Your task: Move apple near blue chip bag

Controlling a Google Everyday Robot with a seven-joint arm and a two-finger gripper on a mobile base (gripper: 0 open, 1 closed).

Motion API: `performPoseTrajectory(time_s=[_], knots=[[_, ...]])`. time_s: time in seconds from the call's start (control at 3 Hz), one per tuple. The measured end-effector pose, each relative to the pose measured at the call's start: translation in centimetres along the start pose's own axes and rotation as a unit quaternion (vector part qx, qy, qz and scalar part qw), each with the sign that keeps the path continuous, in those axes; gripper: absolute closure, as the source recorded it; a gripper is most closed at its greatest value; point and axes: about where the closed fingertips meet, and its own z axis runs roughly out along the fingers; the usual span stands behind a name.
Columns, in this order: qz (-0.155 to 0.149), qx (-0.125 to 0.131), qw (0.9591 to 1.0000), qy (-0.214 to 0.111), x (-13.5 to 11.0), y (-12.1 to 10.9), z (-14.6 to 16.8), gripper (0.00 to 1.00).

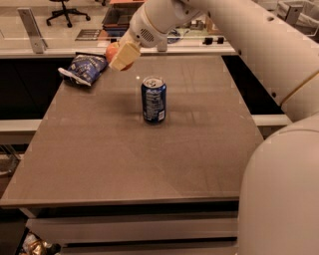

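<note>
Next, my gripper releases the apple on the brown table, snug (105, 78) against the side of the blue chip bag that faces the soda can.
The orange-red apple (112, 50) is held in my gripper above the far left of the table, just right of the blue chip bag (85, 68). The bag is dark blue foil with white speckled print and lies near the table's far left corner. My gripper (122, 56) is right at the apple, its pale fingers (125, 54) covering the apple's right side, so only the apple's left part shows. The arm reaches in from the upper right.
A blue soda can (153, 99) with a silver top stands upright near the middle of the brown table (149, 159). Behind the table runs a counter with a tray and small items (119, 17). An office chair (67, 10) stands far back.
</note>
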Motion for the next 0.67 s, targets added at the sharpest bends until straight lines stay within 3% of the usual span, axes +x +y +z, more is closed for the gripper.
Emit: performPoseTrajectory(time_s=[0.67], knots=[[0.008, 0.070, 0.9972, -0.026, 3.9, -4.4, 4.5, 1.00]])
